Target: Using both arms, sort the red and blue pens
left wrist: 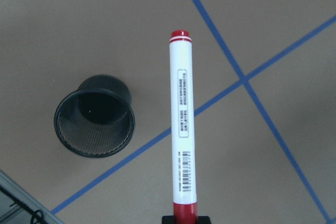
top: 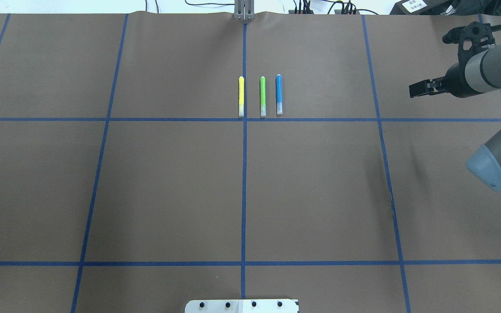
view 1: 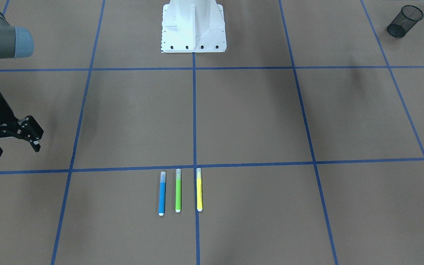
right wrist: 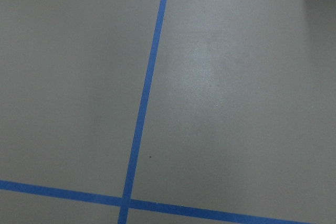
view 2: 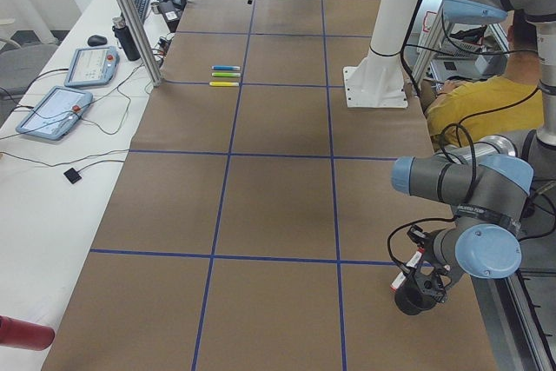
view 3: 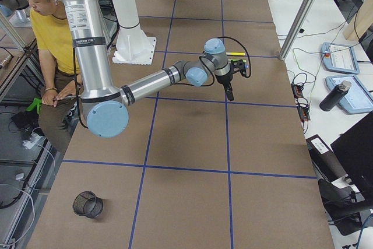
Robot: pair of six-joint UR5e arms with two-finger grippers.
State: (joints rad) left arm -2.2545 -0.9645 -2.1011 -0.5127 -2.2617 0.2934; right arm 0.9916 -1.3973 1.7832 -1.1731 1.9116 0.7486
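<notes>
The red pen is in my left gripper. It will let the pen go inside the black mesh cup (view 1: 407,17) (left wrist: 98,116), leaning on the cup's rim.
The red pen (left wrist: 182,129), white-barrelled with red ends, is in my left gripper (left wrist: 185,217), which is shut on one red end. It hovers above the table just to the right of a black mesh cup (left wrist: 94,116). In the exterior left view that gripper (view 2: 419,277) is low beside the same cup (view 2: 410,299). The blue pen (view 1: 162,193) lies on the table next to a green marker (view 1: 178,190) and a yellow marker (view 1: 199,189). My right gripper (view 1: 16,146) hangs open and empty, far to the side of the blue pen (top: 279,94).
A second black mesh cup (view 3: 87,203) stands on the table's right end. Blue tape lines (top: 244,174) grid the brown table. The white robot base (view 1: 193,27) is at the back. A person in a yellow shirt (view 3: 52,33) sits behind the robot. Tablets and a bottle lie along the operators' side (view 2: 61,110).
</notes>
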